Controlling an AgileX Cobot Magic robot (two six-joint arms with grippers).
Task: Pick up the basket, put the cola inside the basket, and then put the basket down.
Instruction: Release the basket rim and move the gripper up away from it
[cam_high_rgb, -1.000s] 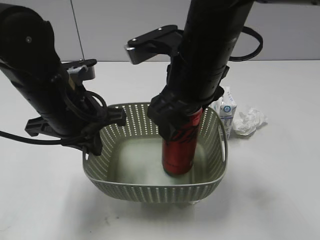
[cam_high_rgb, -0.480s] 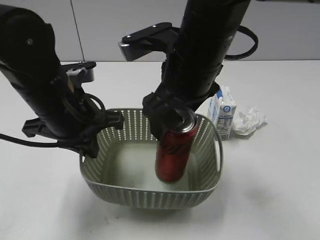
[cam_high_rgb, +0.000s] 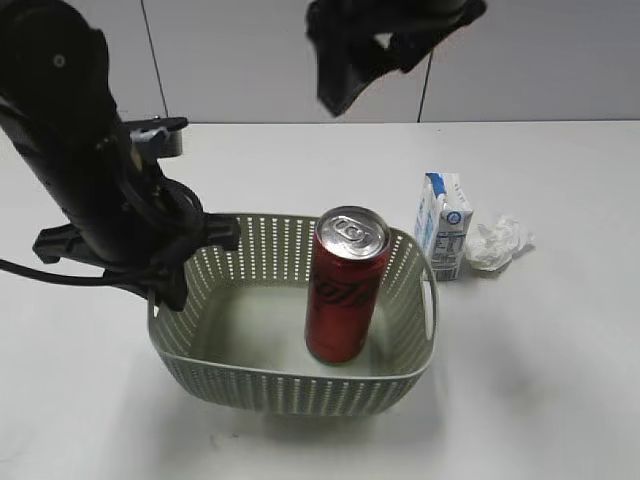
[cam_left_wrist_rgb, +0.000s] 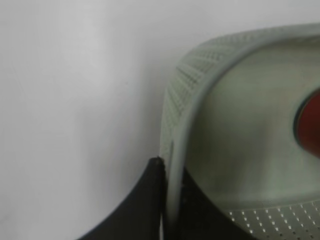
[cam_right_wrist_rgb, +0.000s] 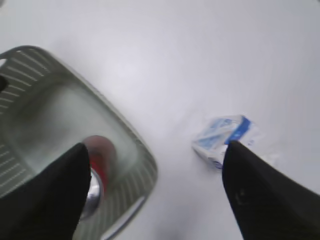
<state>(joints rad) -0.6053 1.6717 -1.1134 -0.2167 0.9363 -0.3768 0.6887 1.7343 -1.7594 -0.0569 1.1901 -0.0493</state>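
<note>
The robot's left gripper should set the basket down on the white table (cam_high_rgb: 293, 248) beside the carton, farther back toward the grey wall.
The pale green basket (cam_high_rgb: 262, 385) hangs a little above the white table, its shadow beneath it. My left gripper (cam_high_rgb: 172, 285) is shut on the rim of its left end; in the left wrist view the black jaws (cam_left_wrist_rgb: 170, 177) pinch the basket wall (cam_left_wrist_rgb: 182, 115) between them. The red cola can (cam_high_rgb: 343, 290) stands upright inside the basket, right of centre; it also shows in the right wrist view (cam_right_wrist_rgb: 98, 159) and as a red edge in the left wrist view (cam_left_wrist_rgb: 310, 125). My right gripper (cam_high_rgb: 350, 65) is open and empty, high above the can (cam_right_wrist_rgb: 155, 150).
A small white-and-blue carton (cam_high_rgb: 444, 235) stands just right of the basket, also seen in the right wrist view (cam_right_wrist_rgb: 225, 137). A crumpled white paper (cam_high_rgb: 497, 243) lies beside it. The white table (cam_high_rgb: 540, 360) extends around; a grey wall runs behind.
My right gripper let go of the cola can and rose up out of the basket. The can now stands free inside. The basket shifted slightly left in my left gripper.
</note>
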